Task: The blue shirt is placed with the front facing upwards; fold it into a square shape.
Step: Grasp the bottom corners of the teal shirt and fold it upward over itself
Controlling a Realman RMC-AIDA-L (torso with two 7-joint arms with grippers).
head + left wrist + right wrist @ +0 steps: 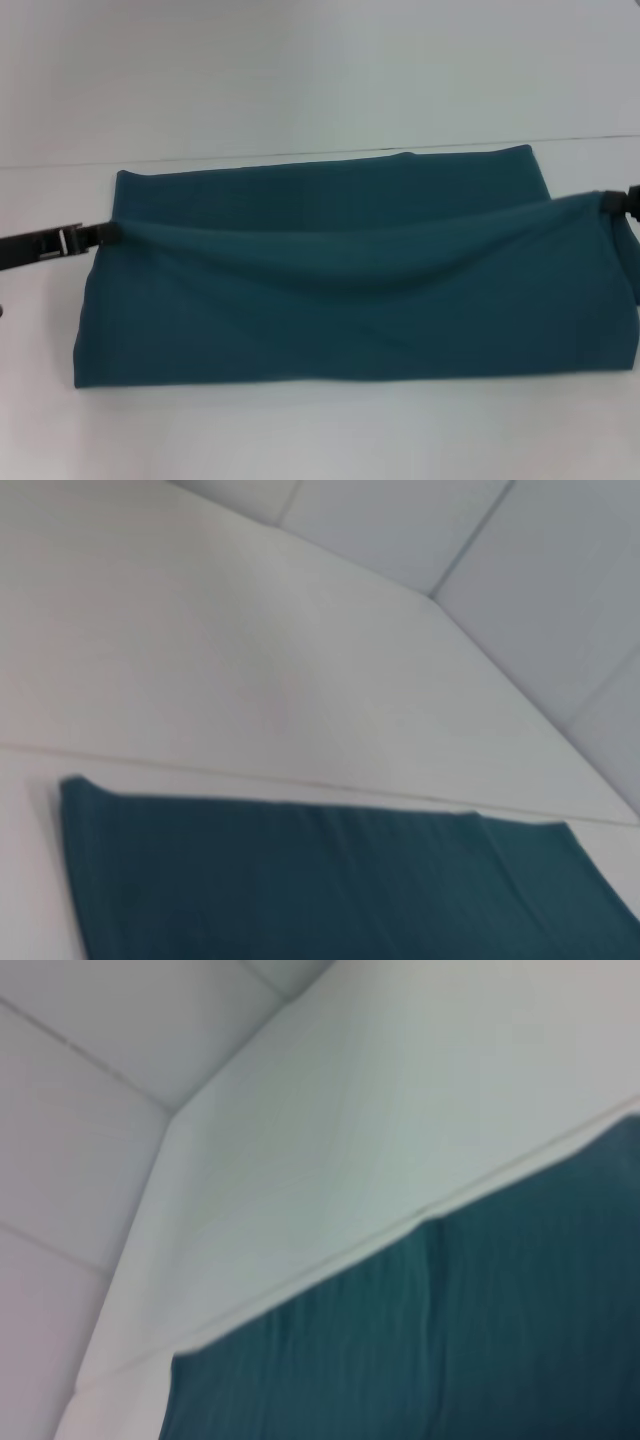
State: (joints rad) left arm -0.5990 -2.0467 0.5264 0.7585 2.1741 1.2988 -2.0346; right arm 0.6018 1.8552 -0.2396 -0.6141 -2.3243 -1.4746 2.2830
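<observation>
Next, my left gripper releases the end of the fold, now held a little above the table, on the blue shirt's far edge, just inside the shirt's nearest far corner [143, 174] [118, 798].
The blue shirt [330, 300] lies across the white table as a wide plain teal band, no lettering showing. A raised fold runs along its length, sagging in the middle. My left gripper [105, 235] is shut on the fold's left end, and my right gripper [612, 203] is shut on the fold's right end, both held a little above the table. The left wrist view shows only the flat far layer of the shirt [330, 880] and none of its own fingers. The right wrist view likewise shows the shirt [450, 1340] against the table.
The white table [300, 430] has bare surface in front of the shirt and behind it, running well past a seam line [250, 160] just behind the shirt. The shirt's right end reaches the picture's right edge.
</observation>
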